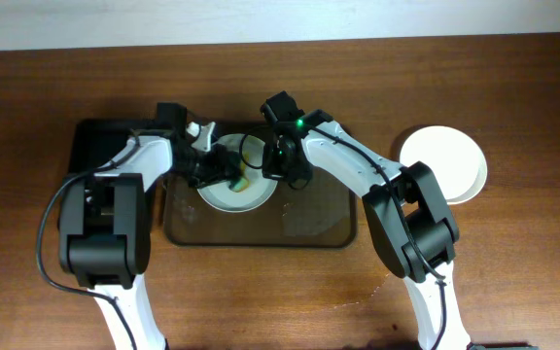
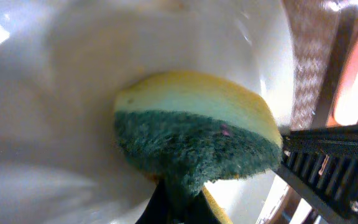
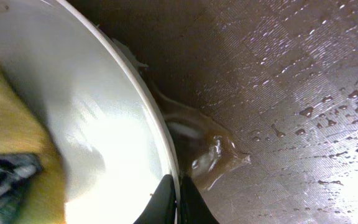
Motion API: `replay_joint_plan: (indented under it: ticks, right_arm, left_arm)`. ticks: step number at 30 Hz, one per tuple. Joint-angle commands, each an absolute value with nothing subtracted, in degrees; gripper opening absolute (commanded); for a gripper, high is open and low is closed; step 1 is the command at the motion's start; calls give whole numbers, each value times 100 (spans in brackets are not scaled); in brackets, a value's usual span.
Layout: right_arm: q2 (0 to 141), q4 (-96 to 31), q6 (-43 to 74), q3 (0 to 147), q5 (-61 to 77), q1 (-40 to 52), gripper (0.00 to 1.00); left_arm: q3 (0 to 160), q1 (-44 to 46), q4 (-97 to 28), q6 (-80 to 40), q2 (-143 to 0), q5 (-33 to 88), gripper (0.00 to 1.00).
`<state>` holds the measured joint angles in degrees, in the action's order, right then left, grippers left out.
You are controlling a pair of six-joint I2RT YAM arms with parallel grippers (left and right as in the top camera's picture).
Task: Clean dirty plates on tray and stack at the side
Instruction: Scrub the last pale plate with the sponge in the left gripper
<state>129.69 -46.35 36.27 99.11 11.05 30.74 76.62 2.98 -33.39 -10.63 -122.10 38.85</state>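
My right gripper has the wiped white plate, which is still in the brown tray. It will let go of it on top of the second white plate (image 1: 442,164) beside the brown tray.
A white plate (image 1: 233,192) lies in the brown translucent tray (image 1: 311,226) at its left. My left gripper (image 1: 224,172) is shut on a yellow and green sponge (image 2: 194,134) that presses on the plate's inside (image 2: 48,93). My right gripper (image 1: 282,167) is shut on the plate's right rim (image 3: 160,134), one finger on each side of it (image 3: 178,199). The sponge's yellow side also shows in the right wrist view (image 3: 11,130). A second white plate (image 1: 445,163) lies on the table at the right. A third plate is not in view.
A black tray (image 1: 100,146) lies left of the brown tray, under my left arm. The brown tray's base is wet, with water drops and a small puddle (image 3: 213,155) beside the plate's rim.
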Motion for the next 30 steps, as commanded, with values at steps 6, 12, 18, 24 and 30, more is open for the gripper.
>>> replay_joint_plan:
  ticks: [6, 12, 18, 24, 30]
  right_arm:
    - [13078, -4733, 3686, 9738, 834, 3074, 4]
    - [13078, -4733, 3686, 9738, 836, 3074, 4]
    - [13078, -4735, 3667, 9738, 834, 3074, 4]
    - [13078, -4766, 3667, 9738, 836, 3074, 4]
    - [13078, -4777, 3645, 9738, 836, 3074, 4]
  left_arm:
    - [7485, -16, -4362, -1673, -12567, 169, 1]
    - [7485, 62, -4880, -731, -12567, 1459, 1]
    - [7485, 84, -3809, -21, -12567, 3903, 1]
    - [7658, 30, -2773, -1295, -12567, 3319, 0]
    - [9439, 5, -3618, -1245, -12567, 3968, 1]
